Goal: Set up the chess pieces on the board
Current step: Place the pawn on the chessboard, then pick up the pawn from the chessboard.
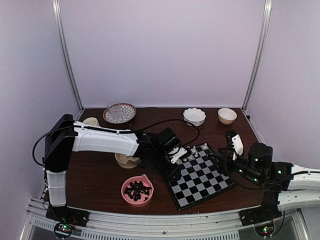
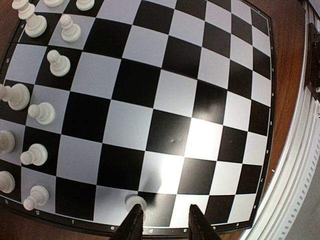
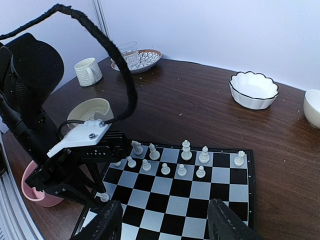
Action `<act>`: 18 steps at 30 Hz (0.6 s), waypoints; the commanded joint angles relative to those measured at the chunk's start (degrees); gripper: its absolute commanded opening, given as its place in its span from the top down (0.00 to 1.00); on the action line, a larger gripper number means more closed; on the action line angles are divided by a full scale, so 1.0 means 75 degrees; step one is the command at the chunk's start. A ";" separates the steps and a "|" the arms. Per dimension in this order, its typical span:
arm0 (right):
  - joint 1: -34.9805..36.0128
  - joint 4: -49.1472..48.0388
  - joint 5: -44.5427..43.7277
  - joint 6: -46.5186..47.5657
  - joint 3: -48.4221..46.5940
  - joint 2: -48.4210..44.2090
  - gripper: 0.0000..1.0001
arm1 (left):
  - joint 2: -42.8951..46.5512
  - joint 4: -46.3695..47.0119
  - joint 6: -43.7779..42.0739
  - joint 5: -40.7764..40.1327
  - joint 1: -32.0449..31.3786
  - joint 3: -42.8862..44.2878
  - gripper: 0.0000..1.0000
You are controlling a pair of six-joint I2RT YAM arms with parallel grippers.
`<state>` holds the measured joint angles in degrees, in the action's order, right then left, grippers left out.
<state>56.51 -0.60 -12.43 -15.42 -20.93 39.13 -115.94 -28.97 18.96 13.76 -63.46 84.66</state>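
I should next move my right gripper to the lone white pawn beside my left gripper's fingers and close it on the pawn's round top (image 1: 173, 180) (image 3: 104, 196).
The board (image 1: 205, 182) lies at the front middle of the table, and also shows in the left wrist view (image 2: 175, 100) and the right wrist view (image 3: 170, 192). Several cream-white chess pieces (image 3: 185, 150) stand in two rows along its far edge (image 2: 45, 112). My left gripper (image 2: 165, 222) is open, low over the board's left edge (image 1: 173, 170). A lone white pawn (image 2: 135, 202) stands against its left fingertip, not clamped; the right wrist view shows it too (image 3: 103, 197). My right gripper (image 3: 167, 225) is open and empty at the board's right side (image 1: 223, 161).
A pink bowl (image 1: 137, 190) of black pieces sits front left of the board. A cream bowl (image 1: 126, 160) lies under the left arm. At the back stand a cup (image 1: 91, 121), a plate with a glass (image 1: 119, 112), a scalloped white bowl (image 1: 194, 116) and a cream bowl (image 1: 227, 115).
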 commanded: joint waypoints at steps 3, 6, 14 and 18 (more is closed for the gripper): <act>-0.0029 0.0025 0.0092 0.0016 0.0133 -0.0044 0.39 | 0.0729 0.0536 -0.0136 -0.0339 -0.0046 -0.0486 0.69; -0.0026 0.0025 0.0181 0.0059 0.0119 -0.0010 0.39 | 0.1327 0.0850 -0.0190 -0.0798 -0.0043 -0.0939 0.69; 0.0024 -0.0219 0.1085 0.0231 -0.0206 0.0960 0.41 | 0.3113 0.1900 0.0085 -0.1712 0.0590 -0.2574 0.68; 0.0325 -0.0158 0.1257 0.0279 -0.0788 0.2257 0.43 | 0.3998 0.2277 0.0219 -0.2420 0.1115 -0.3403 0.68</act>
<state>57.19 -1.06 -6.04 -14.26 -22.37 49.50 -90.74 -17.39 19.20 1.80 -58.65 63.94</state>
